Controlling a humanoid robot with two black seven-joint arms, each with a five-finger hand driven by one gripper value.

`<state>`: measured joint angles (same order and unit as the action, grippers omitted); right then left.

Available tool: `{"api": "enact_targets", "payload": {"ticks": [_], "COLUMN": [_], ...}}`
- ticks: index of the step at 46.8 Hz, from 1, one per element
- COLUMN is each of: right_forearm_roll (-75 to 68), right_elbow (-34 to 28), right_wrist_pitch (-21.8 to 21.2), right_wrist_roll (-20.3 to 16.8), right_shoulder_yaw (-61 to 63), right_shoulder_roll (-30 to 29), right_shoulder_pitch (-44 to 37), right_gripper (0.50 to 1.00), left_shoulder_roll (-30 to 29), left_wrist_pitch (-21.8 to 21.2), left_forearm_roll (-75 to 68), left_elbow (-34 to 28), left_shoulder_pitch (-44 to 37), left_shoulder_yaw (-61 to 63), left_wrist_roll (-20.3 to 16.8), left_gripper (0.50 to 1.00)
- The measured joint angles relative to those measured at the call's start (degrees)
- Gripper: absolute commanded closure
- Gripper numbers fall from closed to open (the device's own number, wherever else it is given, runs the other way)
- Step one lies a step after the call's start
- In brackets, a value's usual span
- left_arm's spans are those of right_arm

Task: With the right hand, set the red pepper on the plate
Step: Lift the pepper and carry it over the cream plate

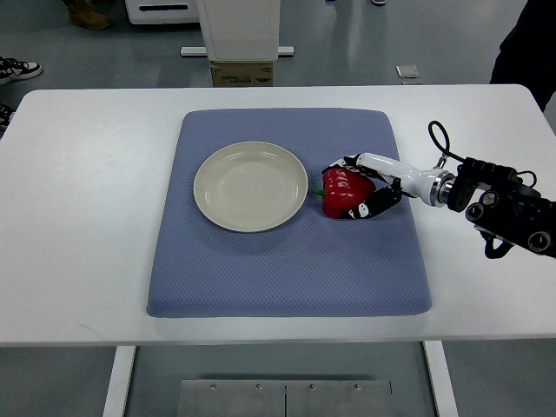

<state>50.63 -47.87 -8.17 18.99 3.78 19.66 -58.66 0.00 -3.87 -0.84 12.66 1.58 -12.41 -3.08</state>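
Next, my right gripper lets go of the red pepper near the middle of the cream plate (pixel 260 188).
A red pepper (pixel 341 191) with a green stem lies on the blue mat (pixel 287 269), just right of the cream plate (pixel 250 186), which holds nothing. My right hand (pixel 369 187) reaches in from the right edge and wraps the pepper's right side, fingers curled around it above and below. The pepper still looks to rest on the mat, a small gap away from the plate's rim. The left arm is out of view.
The mat sits on a white table (pixel 78 217). A white pedestal and cardboard box (pixel 241 71) stand behind the table's far edge. A person's shoes show at the top left, and a dark sleeve at the top right corner.
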Motion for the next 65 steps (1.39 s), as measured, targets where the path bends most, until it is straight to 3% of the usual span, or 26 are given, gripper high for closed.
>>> {"api": "enact_targets", "payload": {"ticks": [23, 32, 65], "right_forearm_roll": [-0.73, -1.12, -2.29], "right_elbow": [0.59, 0.59, 5.38], "right_wrist_pitch": [1.84, 1.80, 1.80], "right_wrist_roll": [-0.65, -2.59, -13.23], "right_shoulder_yaw": [1.58, 1.60, 1.58], "right_shoulder_roll": [-0.22, -1.18, -18.35], "right_shoulder_pitch": [-2.57, -5.48, -11.87], "right_gripper": [1.000, 1.000, 1.000], "left_shoulder_roll": [0.00, 0.00, 0.00], "left_wrist_pitch": [0.01, 0.01, 0.00], "left_forearm_roll": [0.01, 0.01, -0.02], "left_elbow": [0.00, 0.00, 0.00], "left_shoulder_pitch": [0.00, 0.00, 0.00], "left_shoulder_yaw": [-0.01, 0.00, 0.02], "left_wrist_roll": [0.00, 0.00, 0.01], "left_gripper": [0.500, 0.500, 0.500]}}
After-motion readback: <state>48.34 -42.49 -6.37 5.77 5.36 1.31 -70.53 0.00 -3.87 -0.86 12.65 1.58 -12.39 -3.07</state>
